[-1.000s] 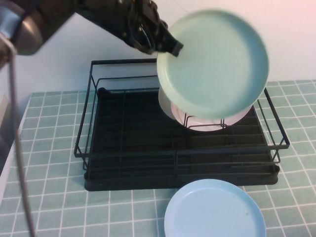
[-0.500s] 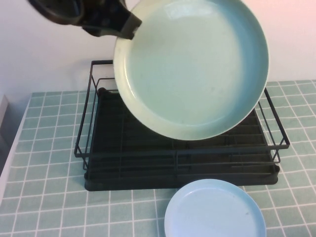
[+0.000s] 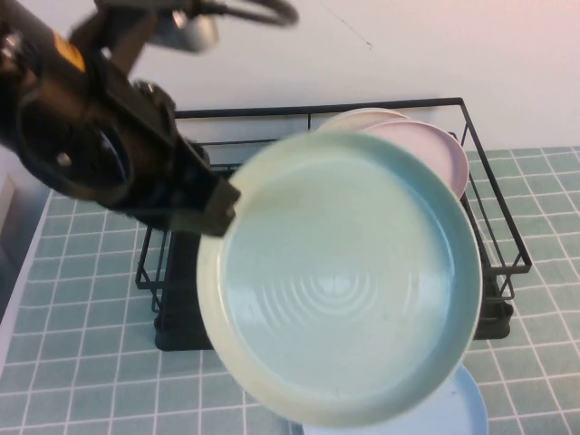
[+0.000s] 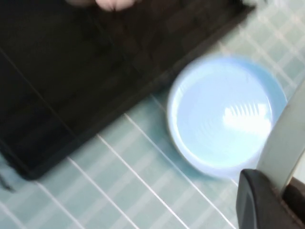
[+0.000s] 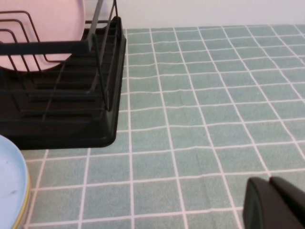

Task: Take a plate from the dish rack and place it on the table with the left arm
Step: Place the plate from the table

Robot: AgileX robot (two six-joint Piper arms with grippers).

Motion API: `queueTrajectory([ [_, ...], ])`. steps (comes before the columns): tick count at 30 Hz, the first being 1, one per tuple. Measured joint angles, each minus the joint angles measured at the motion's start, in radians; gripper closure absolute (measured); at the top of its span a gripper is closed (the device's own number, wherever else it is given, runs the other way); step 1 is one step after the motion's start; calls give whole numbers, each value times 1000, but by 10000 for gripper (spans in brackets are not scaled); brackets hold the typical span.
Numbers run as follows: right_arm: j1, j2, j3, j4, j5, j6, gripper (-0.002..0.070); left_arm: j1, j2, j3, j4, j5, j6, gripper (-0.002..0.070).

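I need to use my left gripper to set the mint-green plate down on top of the sky-blue plate (image 3: 394, 399) (image 4: 226, 117) before the dish rack. The mint-green plate still hangs in the air.
The pale mint-green plate (image 3: 340, 281) hangs in the air in front of the dish rack (image 3: 494, 195), face up and tilted, filling the middle of the high view. My left gripper (image 3: 224, 205) is shut on its left rim. In the left wrist view a black finger (image 4: 257, 200) presses against the plate's pale edge (image 4: 286, 138), above the table (image 4: 133, 162). My right gripper (image 5: 272, 192) is shut with nothing in it, low over the tiled table (image 5: 200, 109) to the right of the rack; it does not show in the high view.
Pink plates (image 3: 426, 149) stand upright at the back right of the rack. A light sky-blue plate (image 4: 224, 114) lies on the tiles in front of the rack, under the held plate, with only its edge (image 3: 467, 412) showing in the high view.
The left arm has carried the mint-green plate from above the rack forward toward the front, over the blue plate. The pink plates in the rack are now only partly uncovered.
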Motion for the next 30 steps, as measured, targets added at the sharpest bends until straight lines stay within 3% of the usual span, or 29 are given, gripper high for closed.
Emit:
queueTrajectory([
  [4,0,0,0,0,0,0,678,0,3,192,-86,-85,-4,671],
  [9,0,0,0,0,0,0,678,-10,3,426,-236,-356,-4,671],
  [17,0,0,0,0,0,0,678,-132,9,681,-299,-753,-53,671],
  [25,0,0,0,0,0,0,678,-209,130,709,-304,-863,-71,671],
  [30,0,0,0,0,0,0,678,-217,192,709,-304,-872,-67,671],
])
